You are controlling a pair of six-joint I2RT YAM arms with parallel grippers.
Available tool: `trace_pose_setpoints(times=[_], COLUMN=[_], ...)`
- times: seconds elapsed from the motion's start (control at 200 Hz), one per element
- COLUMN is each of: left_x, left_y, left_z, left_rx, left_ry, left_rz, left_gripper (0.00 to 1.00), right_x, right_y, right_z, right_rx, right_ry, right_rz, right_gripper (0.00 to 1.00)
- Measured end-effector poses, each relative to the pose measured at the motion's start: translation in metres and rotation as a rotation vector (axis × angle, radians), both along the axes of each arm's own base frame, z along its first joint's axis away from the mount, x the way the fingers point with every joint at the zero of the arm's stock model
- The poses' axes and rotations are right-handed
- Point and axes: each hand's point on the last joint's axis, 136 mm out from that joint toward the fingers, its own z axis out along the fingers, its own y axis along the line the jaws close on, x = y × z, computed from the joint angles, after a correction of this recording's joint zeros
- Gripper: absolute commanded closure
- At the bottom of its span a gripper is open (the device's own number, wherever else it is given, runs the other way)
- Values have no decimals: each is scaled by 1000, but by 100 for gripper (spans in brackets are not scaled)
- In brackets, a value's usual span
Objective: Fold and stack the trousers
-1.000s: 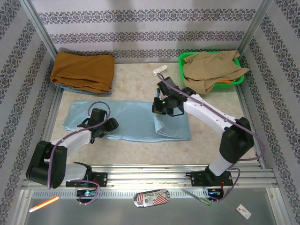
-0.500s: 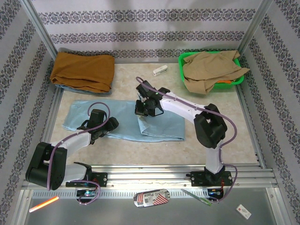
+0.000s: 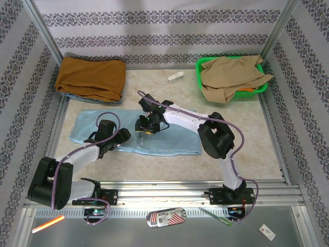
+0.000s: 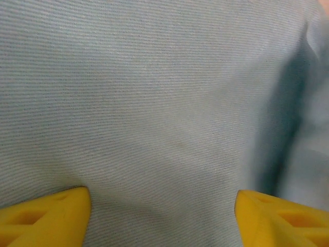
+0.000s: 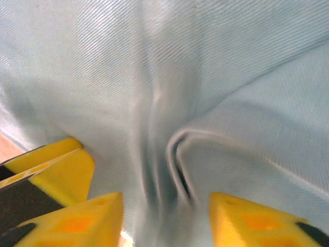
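The flat end of the trousers lies far over on the left gripper's side, so the robot's right gripper will grip the doubled end (image 3: 196,146) and pull the trousers toward the middle.
The pale sky-blue trousers (image 3: 169,138) lie in a long strip across the middle of the table, the right end doubled back over the middle. My right gripper (image 3: 146,123) (image 5: 167,221) sits low at the folded layer's left edge. Its fingers (image 5: 241,216) stand apart, and a raised ridge of trouser cloth (image 5: 177,154) runs between them. A sliver of table shows beside the left finger. My left gripper (image 3: 110,138) (image 4: 163,216) rests open on the flat left part of the trousers (image 4: 154,103), with smooth cloth between its fingers.
A folded rust-orange garment (image 3: 91,77) lies at the back left. A green basket (image 3: 201,66) at the back right holds a tan garment (image 3: 231,74). A small white object (image 3: 175,77) lies on the marble table (image 3: 154,87) behind the trousers.
My right gripper has swept left across the table, drawing the right end of the trousers over the middle layer. The left gripper has stayed put.
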Motion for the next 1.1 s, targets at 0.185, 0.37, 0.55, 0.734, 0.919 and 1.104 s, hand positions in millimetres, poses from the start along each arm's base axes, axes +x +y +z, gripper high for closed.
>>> trace_pose_setpoints(times=[0.185,0.37,0.55,0.734,0.919,1.104], left_x=[-8,5,29,46,52,60], left_y=[-5,-15,-76,-161,-203,-203], left_z=[15,56,102,101,56,15], left_rx=[-31,8,180,406,579,696], left_ry=[10,-38,-108,-144,-75,16], left_rz=[-21,-67,-298,-574,-745,-777], left_gripper=[23,33,43,36,36,55], right_x=[3,13,16,-14,-33,-33], right_y=[-13,-69,-159,-217,-239,-246], right_z=[36,115,95,14,-14,-18], right_rx=[80,175,145,17,-10,-3], right_ry=[-44,-209,-219,-51,1,-8], right_rz=[8,-59,-226,-323,-364,-374], right_gripper=[44,50,71,70,69,68])
